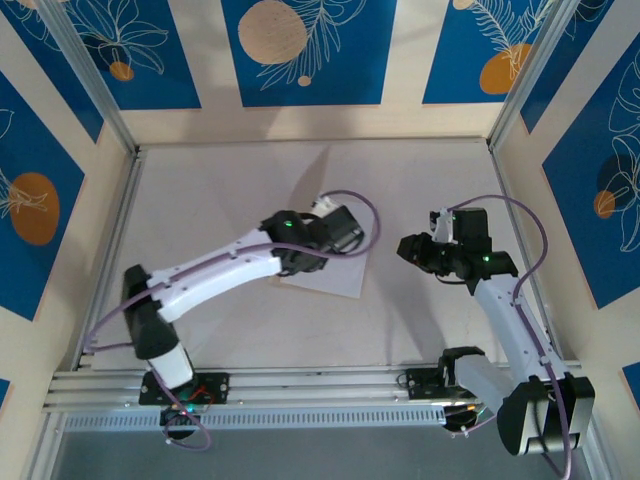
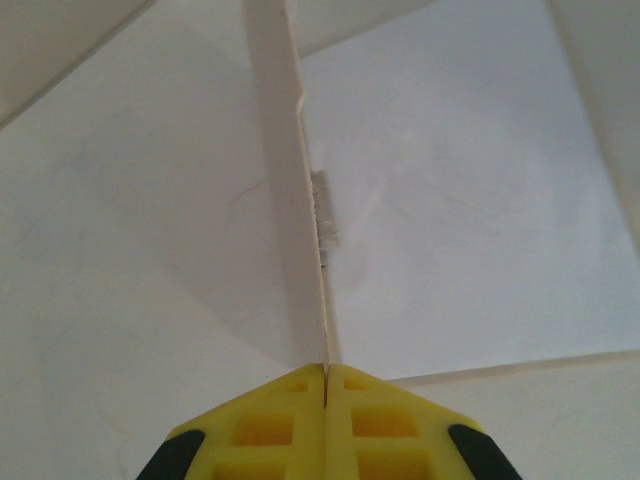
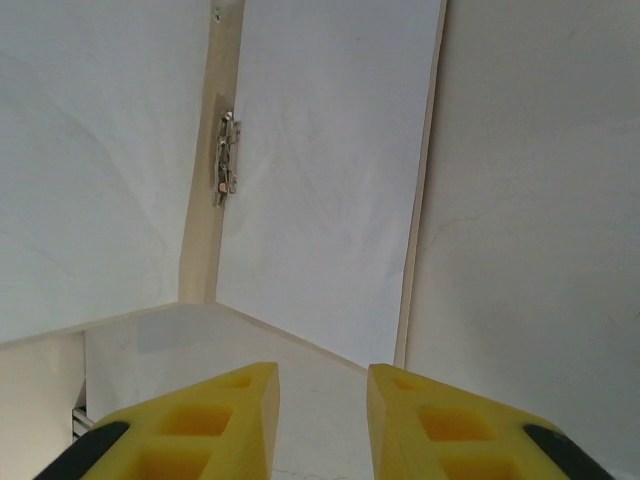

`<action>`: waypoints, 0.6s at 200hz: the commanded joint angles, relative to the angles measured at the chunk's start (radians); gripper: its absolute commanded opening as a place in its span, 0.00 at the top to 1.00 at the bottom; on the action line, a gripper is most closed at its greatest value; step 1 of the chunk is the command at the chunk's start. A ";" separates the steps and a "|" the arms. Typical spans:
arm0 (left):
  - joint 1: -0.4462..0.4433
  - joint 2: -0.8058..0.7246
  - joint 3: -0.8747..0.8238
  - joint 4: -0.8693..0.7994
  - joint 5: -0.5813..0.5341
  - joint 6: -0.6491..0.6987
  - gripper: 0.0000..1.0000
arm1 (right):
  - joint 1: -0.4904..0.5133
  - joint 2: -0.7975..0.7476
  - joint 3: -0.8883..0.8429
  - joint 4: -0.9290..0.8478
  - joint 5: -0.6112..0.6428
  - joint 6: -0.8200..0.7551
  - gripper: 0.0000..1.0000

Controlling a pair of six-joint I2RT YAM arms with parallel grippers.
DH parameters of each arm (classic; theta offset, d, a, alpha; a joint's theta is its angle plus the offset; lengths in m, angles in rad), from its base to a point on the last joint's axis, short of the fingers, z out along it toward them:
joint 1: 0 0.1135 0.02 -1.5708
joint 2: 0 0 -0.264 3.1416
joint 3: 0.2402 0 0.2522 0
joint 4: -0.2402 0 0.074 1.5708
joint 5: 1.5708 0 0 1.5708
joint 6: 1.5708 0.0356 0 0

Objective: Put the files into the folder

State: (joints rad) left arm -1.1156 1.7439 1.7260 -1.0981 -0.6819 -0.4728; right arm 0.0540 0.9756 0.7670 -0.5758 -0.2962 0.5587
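Next, my left gripper should swing the raised cover over and down to lie flat on top of the white file sheet (image 1: 322, 218) (image 2: 440, 165).
The tan folder (image 1: 322, 278) lies open mid-table with one cover lifted. My left gripper (image 1: 342, 230) is shut on that raised cover; in the left wrist view the thin tan cover edge (image 2: 300, 200) runs straight up from the closed yellow fingertips (image 2: 327, 372). A small metal clip (image 2: 322, 215) sits at the spine, and a white file sheet (image 2: 470, 220) lies flat to its right, inside the folder. My right gripper (image 1: 405, 247) hovers just right of the folder, open and empty. Its view shows the clip (image 3: 227, 155), the tan spine (image 3: 203, 230) and the white sheet (image 3: 330, 170) beyond its fingers (image 3: 322, 385).
Pale table surface (image 1: 230, 190) surrounds the folder. Aluminium frame posts (image 1: 120, 130) and patterned blue walls (image 1: 300, 50) close in the sides and back. The arm bases sit on a rail (image 1: 320, 385) at the near edge.
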 commanded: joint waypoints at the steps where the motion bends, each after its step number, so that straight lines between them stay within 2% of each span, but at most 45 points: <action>1: -0.045 0.090 0.074 -0.009 0.055 -0.011 1.00 | -0.034 -0.037 0.032 -0.039 -0.025 0.014 0.70; 36: -0.058 0.221 0.141 0.060 0.245 -0.021 1.00 | -0.053 -0.075 0.086 -0.103 0.061 0.024 0.70; 75: -0.049 0.332 0.195 0.116 0.312 -0.055 1.00 | -0.102 -0.097 0.094 -0.127 0.074 0.042 0.70; 120: 0.006 0.422 0.259 0.201 0.359 -0.079 1.00 | -0.120 -0.145 0.100 -0.174 0.139 0.036 0.70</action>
State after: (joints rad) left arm -1.1496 2.1254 1.9236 -0.9657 -0.3782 -0.5163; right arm -0.0597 0.8742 0.8444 -0.7013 -0.1898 0.5861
